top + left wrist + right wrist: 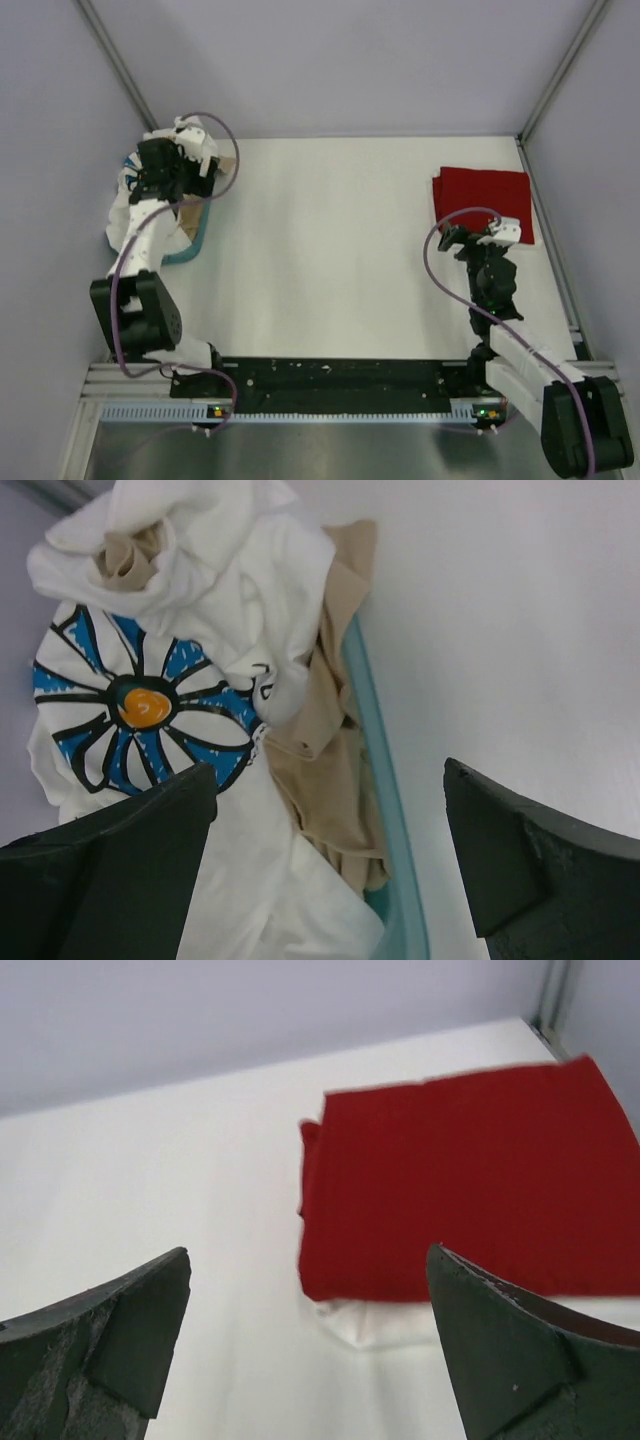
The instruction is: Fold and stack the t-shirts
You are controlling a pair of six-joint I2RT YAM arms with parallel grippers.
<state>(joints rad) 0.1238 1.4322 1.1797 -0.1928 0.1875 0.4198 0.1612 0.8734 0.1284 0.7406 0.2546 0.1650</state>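
Next, I close my left gripper on the tan t-shirt's raised fold point(196, 204) point(319, 726), between the white t-shirt and the teal bin's rim.
A crumpled white t-shirt with a blue-and-orange daisy point(140, 705) lies heaped in a teal bin point(385, 810) at the table's left edge. A tan t-shirt point(320, 760) is bunched beside and under it. My left gripper point(327, 772) hovers open over this heap point(125, 215), holding nothing; in the top view it point(185, 158) is above the bin. A dark red t-shirt point(470, 1190) lies folded flat at the back right point(482, 198), with a bit of white cloth showing under its near edge. My right gripper point(308, 1255) stands open and empty just short of that edge point(468, 237).
The teal bin's rim point(195, 245) juts onto the white tabletop point(330, 250) by the left arm. Grey walls and metal frame posts close in the back and both sides. The arm bases sit on a black rail point(340, 375) at the near edge.
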